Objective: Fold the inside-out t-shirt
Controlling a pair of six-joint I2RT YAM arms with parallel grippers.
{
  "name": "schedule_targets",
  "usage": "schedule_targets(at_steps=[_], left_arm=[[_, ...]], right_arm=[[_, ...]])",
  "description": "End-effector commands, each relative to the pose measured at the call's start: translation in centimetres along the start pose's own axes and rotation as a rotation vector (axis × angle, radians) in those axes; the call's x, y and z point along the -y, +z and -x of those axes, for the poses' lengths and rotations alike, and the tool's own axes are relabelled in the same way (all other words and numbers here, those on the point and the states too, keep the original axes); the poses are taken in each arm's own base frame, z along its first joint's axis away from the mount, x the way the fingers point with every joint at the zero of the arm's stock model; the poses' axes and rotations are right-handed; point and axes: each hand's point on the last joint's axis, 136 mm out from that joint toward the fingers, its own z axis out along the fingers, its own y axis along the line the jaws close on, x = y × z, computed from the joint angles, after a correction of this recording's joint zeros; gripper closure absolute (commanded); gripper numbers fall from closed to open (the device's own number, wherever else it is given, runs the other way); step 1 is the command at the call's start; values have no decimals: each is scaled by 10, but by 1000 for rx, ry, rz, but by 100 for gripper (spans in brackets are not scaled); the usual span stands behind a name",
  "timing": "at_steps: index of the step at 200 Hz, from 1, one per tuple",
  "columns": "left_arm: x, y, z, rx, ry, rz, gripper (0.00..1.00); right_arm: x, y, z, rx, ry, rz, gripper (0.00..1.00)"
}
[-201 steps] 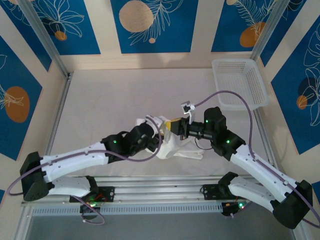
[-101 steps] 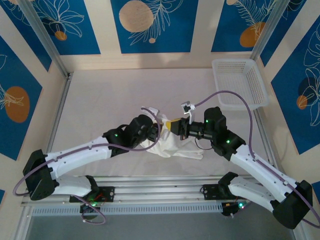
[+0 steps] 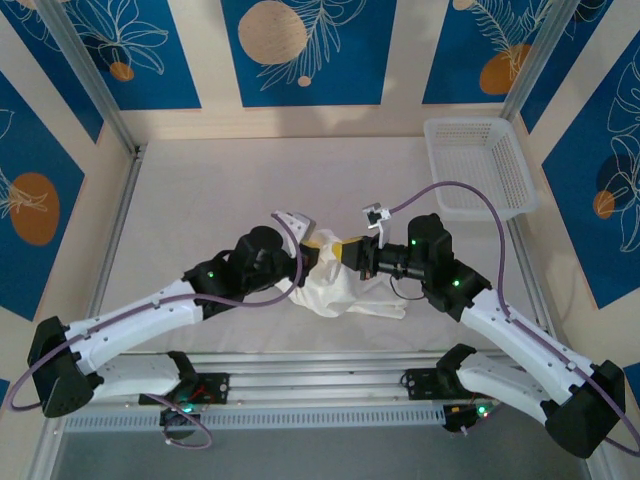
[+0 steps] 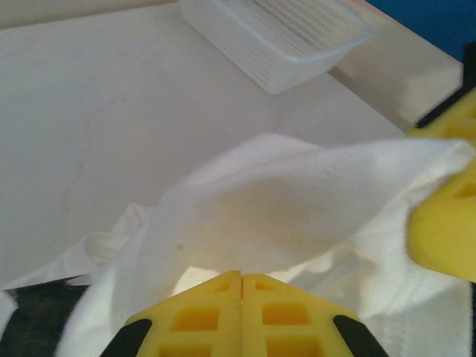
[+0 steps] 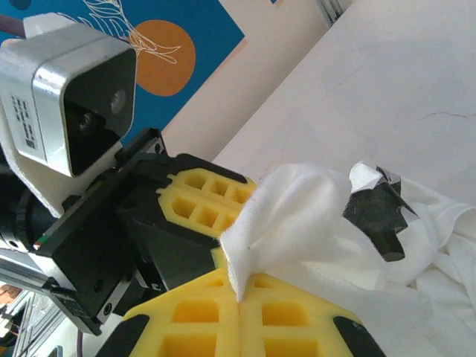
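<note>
My left gripper's closed fingers are behind the t-shirt's fold while my right gripper pinches the t-shirt's edge. Next, my left gripper opens and takes that edge [image 5: 236,253].
The inside-out t-shirt [image 3: 338,290] is a crumpled white bundle in the front middle of the table, between my two arms. Its upper edge is lifted off the table. My left gripper [image 3: 318,241] is shut empty, with the white cloth [image 4: 282,201] just beyond its yellow tips [image 4: 242,277]. Just to the right, my right gripper [image 3: 347,250] is shut on a neighbouring edge of the t-shirt [image 5: 297,216], pinched between its tips [image 5: 239,294]. The two grippers stand nearly tip to tip. The left gripper's yellow fingers [image 5: 201,197] sit just behind the cloth.
A white lattice basket [image 3: 478,165] stands at the far right corner of the table, also seen as the basket [image 4: 275,33] beyond the cloth. The white table cover [image 3: 220,200] stretches bare to the left and back. Metal rails frame the table's sides.
My left gripper is shut without holding the t-shirt's cloth and has moved up, still close to the right gripper. The bundle is drawn up slightly. The right arm has not moved.
</note>
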Motion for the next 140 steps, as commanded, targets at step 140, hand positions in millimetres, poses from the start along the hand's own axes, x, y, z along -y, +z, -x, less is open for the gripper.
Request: schedule_targets(at_steps=[140], left_arm=[[-45, 5, 13, 78, -154, 152, 93]], right_arm=[[4, 0, -2, -7, 31, -10, 100]])
